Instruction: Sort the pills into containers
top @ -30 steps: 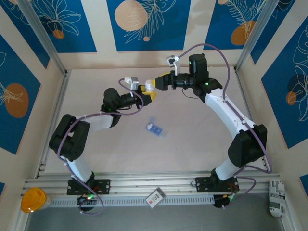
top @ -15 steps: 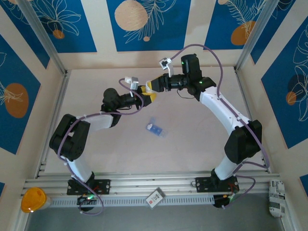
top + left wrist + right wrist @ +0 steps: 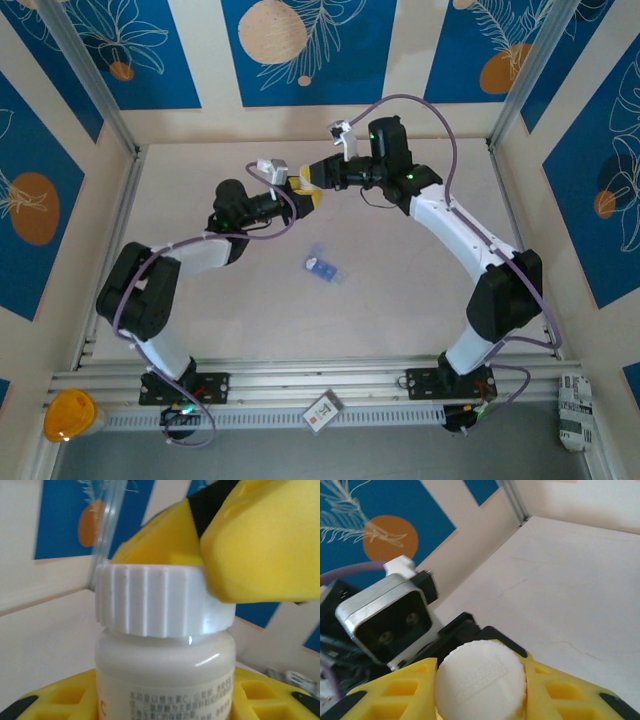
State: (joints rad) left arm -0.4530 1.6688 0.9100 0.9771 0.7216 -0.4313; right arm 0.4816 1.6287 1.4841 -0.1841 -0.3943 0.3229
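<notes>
Next, my right gripper opens and takes the cap deeper [image 3: 165,617] before my left gripper lets go of the bottle, because my right gripper's fingers meet only the upper part of the cap.
My left gripper [image 3: 299,194] is shut on a white pill bottle [image 3: 165,665], held upright above the back of the table. The bottle's ribbed white cap [image 3: 150,600] sits between the yellow fingers [image 3: 260,545] of my right gripper [image 3: 313,178]. In the right wrist view the cap [image 3: 480,677] shows end-on, with the right gripper [image 3: 480,692] shut on it, one pad [image 3: 395,692] on each side. The small translucent blue container [image 3: 322,268] lies on the table in front of both grippers, apart from them. The pills are out of view.
The left wrist's camera housing [image 3: 390,620] is just behind the cap. Beyond the front rail lie an orange object [image 3: 68,415], a white card [image 3: 322,411] and a white block [image 3: 575,410]. Patterned walls close in the table [image 3: 400,290] on three sides.
My right gripper moved left to the bottle and shut on its cap. The left gripper kept hold of the bottle, almost still.
</notes>
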